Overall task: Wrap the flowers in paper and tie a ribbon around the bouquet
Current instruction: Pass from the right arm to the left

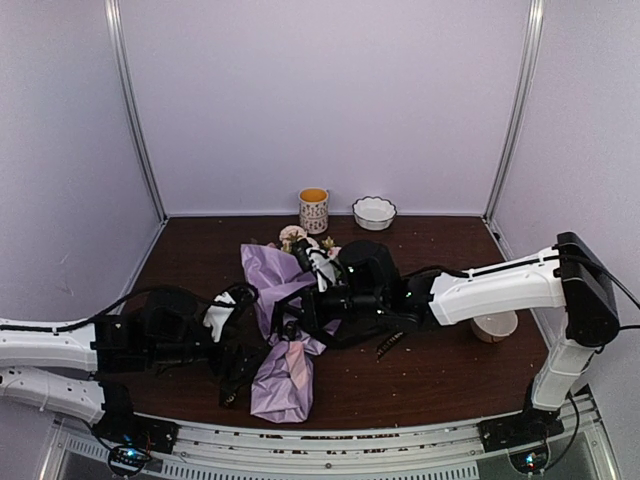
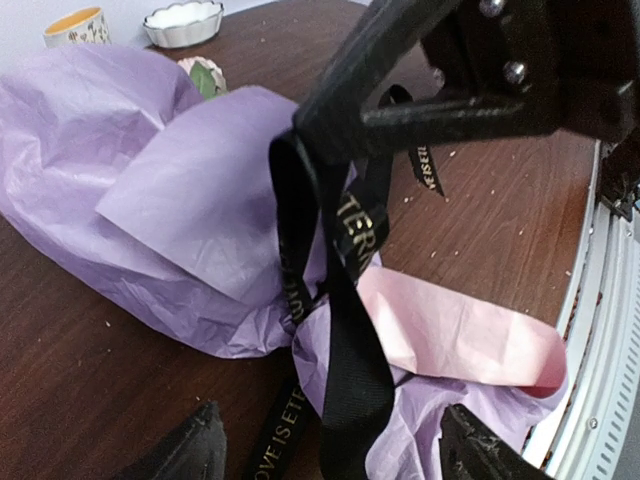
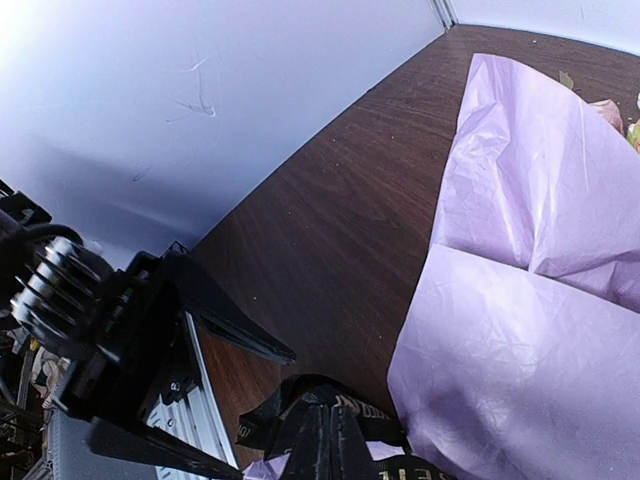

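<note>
The black ribbon's loose loop is held up only by my right gripper, so next my left gripper pinches the loop (image 3: 283, 410) before my right gripper opens to regrip it.
The bouquet lies across the table, its crumpled lilac paper (image 1: 283, 380) (image 2: 180, 200) (image 3: 530, 300) wrapped round the flowers (image 1: 300, 240), whose heads poke out at the far end. A pink strip (image 2: 460, 335) lies in the wrap. The black lettered ribbon (image 2: 345, 300) loops round the narrow waist of the wrap. My right gripper (image 3: 325, 410) (image 1: 290, 328) is shut on the ribbon and holds it up above the paper. My left gripper (image 2: 330, 415) (image 1: 238, 375) is open low by the near end, and the ribbon hangs loose between its fingers.
A patterned cup (image 1: 313, 210) and a white scalloped bowl (image 1: 374, 212) stand at the back wall. Another pale bowl (image 1: 494, 326) sits under the right arm. One lettered end of the ribbon (image 1: 388, 345) lies right of the bouquet. The metal rail (image 2: 610, 330) runs along the near edge.
</note>
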Action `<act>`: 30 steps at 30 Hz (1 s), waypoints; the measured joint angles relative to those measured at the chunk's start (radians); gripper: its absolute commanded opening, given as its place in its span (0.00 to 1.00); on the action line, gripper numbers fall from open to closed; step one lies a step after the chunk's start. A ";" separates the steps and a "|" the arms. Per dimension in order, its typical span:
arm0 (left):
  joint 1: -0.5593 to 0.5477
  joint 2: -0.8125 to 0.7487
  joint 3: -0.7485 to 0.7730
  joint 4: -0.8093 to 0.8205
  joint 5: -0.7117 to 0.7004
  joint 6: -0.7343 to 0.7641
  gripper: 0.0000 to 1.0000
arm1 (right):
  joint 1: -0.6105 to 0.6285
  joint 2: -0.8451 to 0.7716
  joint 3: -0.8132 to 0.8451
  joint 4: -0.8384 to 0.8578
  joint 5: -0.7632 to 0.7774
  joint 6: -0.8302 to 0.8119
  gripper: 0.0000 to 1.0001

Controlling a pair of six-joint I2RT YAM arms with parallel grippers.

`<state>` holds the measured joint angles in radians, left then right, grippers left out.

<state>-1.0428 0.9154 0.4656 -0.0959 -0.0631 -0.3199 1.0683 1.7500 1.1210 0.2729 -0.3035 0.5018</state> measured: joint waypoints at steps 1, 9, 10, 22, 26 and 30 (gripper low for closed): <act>0.000 0.020 -0.001 0.003 0.000 0.000 0.69 | 0.000 -0.001 0.000 0.000 0.002 0.000 0.00; 0.000 0.213 0.006 0.084 -0.008 0.005 0.00 | 0.000 -0.011 -0.002 -0.015 0.008 0.000 0.00; 0.000 0.225 0.010 0.090 -0.010 0.013 0.00 | 0.000 -0.013 -0.002 -0.015 0.008 0.000 0.00; 0.000 0.078 0.029 0.162 -0.028 0.096 0.00 | 0.000 -0.048 -0.029 -0.001 -0.063 -0.043 0.37; 0.000 0.090 0.032 0.183 -0.034 0.132 0.00 | 0.000 -0.054 -0.029 0.014 -0.102 -0.057 0.42; 0.000 0.135 0.033 0.187 -0.029 0.146 0.00 | 0.000 -0.056 -0.029 0.016 -0.126 -0.061 0.43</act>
<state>-1.0424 1.0500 0.4988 0.0910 -0.0925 -0.1738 1.0683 1.6939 1.0920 0.2890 -0.4290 0.4412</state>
